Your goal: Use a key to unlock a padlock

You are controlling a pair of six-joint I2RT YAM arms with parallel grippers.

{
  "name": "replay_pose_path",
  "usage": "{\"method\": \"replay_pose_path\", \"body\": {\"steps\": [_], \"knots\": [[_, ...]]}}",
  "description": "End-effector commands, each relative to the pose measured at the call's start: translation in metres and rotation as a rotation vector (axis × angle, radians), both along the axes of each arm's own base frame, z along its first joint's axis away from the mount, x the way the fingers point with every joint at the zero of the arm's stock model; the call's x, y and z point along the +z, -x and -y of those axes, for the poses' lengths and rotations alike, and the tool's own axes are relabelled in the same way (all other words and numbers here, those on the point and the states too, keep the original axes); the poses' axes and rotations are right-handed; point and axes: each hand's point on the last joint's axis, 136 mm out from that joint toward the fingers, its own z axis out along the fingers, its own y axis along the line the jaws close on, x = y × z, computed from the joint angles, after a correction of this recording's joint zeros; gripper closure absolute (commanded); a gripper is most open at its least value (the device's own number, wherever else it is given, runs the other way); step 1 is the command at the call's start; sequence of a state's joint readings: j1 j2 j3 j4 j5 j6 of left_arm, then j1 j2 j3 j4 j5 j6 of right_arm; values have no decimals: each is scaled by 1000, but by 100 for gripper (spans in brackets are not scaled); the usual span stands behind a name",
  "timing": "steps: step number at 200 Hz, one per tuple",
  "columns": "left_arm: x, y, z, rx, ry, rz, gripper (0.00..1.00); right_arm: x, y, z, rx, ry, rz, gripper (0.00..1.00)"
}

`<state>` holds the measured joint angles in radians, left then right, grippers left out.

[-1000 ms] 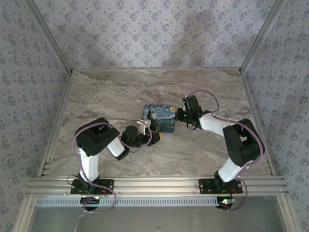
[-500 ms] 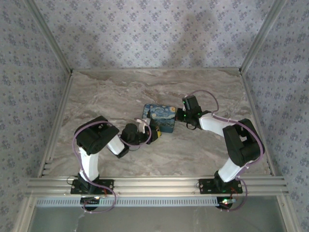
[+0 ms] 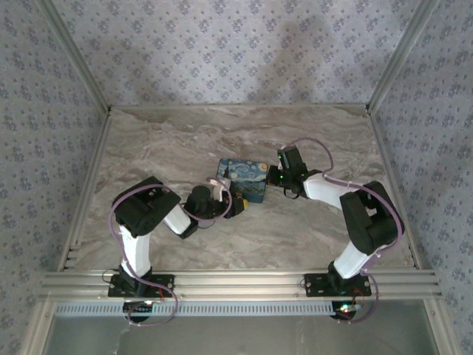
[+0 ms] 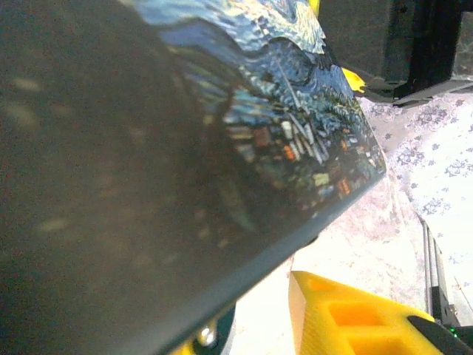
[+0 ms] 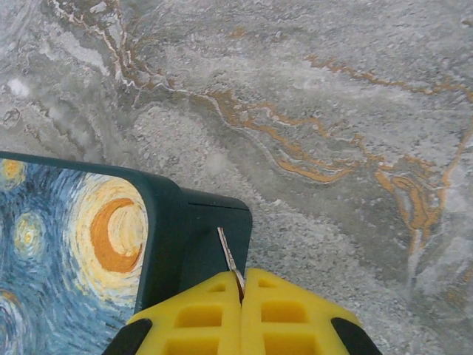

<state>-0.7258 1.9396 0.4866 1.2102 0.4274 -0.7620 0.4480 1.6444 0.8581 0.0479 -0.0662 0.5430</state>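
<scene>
My left gripper's fingers stand apart below the box's painted edge, so my left gripper will close on the padlock there (image 4: 212, 333) and steady it for the key.
The blue swirl-painted box (image 3: 244, 176) lies mid-table between my two arms. My right gripper (image 3: 275, 180) is at its right end, shut on the key (image 5: 228, 257). Only the key's thin metal blade sticks out of the yellow pads (image 5: 199, 318), and its blue head is hidden between them. The blade tip rests against the box's dark teal side (image 5: 203, 237). My left gripper (image 3: 228, 203) is open at the box's near-left corner. The painted face (image 4: 281, 126) looms close, one yellow finger (image 4: 355, 318) shows below its edge, and the other finger is hidden. The padlock itself is hidden.
The marble table (image 3: 170, 140) is ringed by patterned walls and aluminium rails (image 3: 236, 281). The right gripper's black body (image 4: 399, 44) shows beyond the box in the left wrist view. Open tabletop (image 5: 355, 111) lies behind and to the right of the box.
The box and both grippers have shifted slightly to the left. The right gripper has stayed at the box's right end.
</scene>
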Motion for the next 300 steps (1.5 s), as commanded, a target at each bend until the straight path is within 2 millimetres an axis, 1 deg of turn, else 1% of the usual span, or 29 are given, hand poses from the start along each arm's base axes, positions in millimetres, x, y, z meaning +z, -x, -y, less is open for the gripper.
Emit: {"method": "replay_pose_path", "body": {"steps": [1,27,46,85,108,134,167,179,189,210,240,283,300], "knots": [[-18,8,8,-35,-27,-72,59,0,1,-13,17,-23,-7,100],[-19,10,14,-48,-26,-77,57,0,0,-13,17,-21,-4,100],[-22,10,11,-24,-33,-79,54,0,0,-12,18,-20,-5,100],[-31,6,-8,51,-56,-91,54,-1,2,-11,18,-18,-6,100],[-32,4,-20,83,-60,-93,56,-1,2,-11,18,-20,-5,100],[-34,3,-30,103,-67,-105,60,-2,2,-10,16,-22,-9,100],[-35,4,-32,96,-70,-112,69,-2,2,-11,16,-24,-8,100],[-36,3,-33,102,-72,-113,70,-2,2,-12,17,-26,-6,100],[-35,2,-32,98,-70,-112,72,-2,2,-12,18,-25,-7,100],[-35,2,-27,82,-62,-116,78,-2,2,-12,18,-25,-8,100],[-36,1,-25,72,-62,-122,80,-2,2,-12,20,-24,-9,100],[-38,3,-25,55,-70,-145,91,-1,1,-11,17,-26,-7,100],[-38,4,-26,42,-68,-169,93,-1,1,-10,16,-25,-7,100]]}}
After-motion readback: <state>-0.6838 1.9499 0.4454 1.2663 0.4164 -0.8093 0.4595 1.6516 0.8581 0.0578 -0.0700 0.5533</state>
